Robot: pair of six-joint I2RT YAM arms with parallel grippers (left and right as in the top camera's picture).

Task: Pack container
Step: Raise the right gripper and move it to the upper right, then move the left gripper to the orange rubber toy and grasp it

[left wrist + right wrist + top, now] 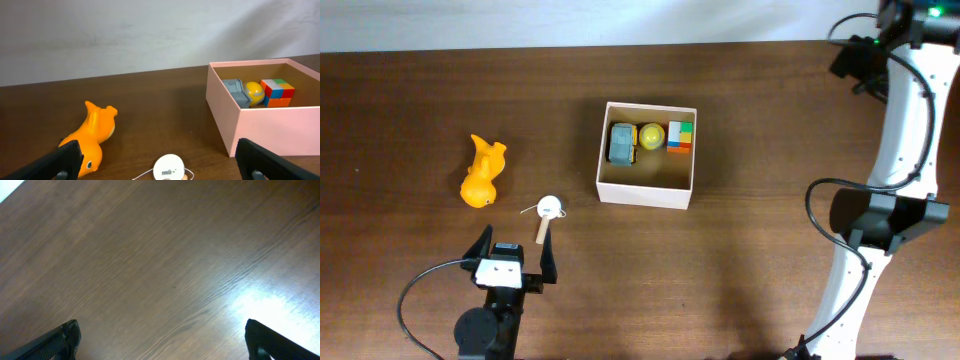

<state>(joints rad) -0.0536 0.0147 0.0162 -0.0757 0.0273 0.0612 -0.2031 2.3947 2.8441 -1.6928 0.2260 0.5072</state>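
The orange animal toy has a forked tail at the end opposite its round head. My left gripper should go to the toy next and close on the toy's body point(486, 157) point(96, 121).
The container point(644, 190) is a square pink-walled box at the table's middle; in the left wrist view point(272, 125) it stands at the right. It holds a grey toy point(622, 143), a yellow ball point(651, 136) and a multicoloured cube point(680, 137). An orange animal toy point(482, 171) lies to the left, and a small white disc on a wooden stick point(549, 210) lies between it and the box. My left gripper point(518, 238) is open and empty just in front of the disc point(168, 167). My right gripper point(852, 58) is open and empty over bare table at the far right.
The right arm's white links point(880, 200) stand along the right side. A pale wall point(150, 35) runs behind the table's far edge. The right wrist view shows only brown wood point(160, 255).
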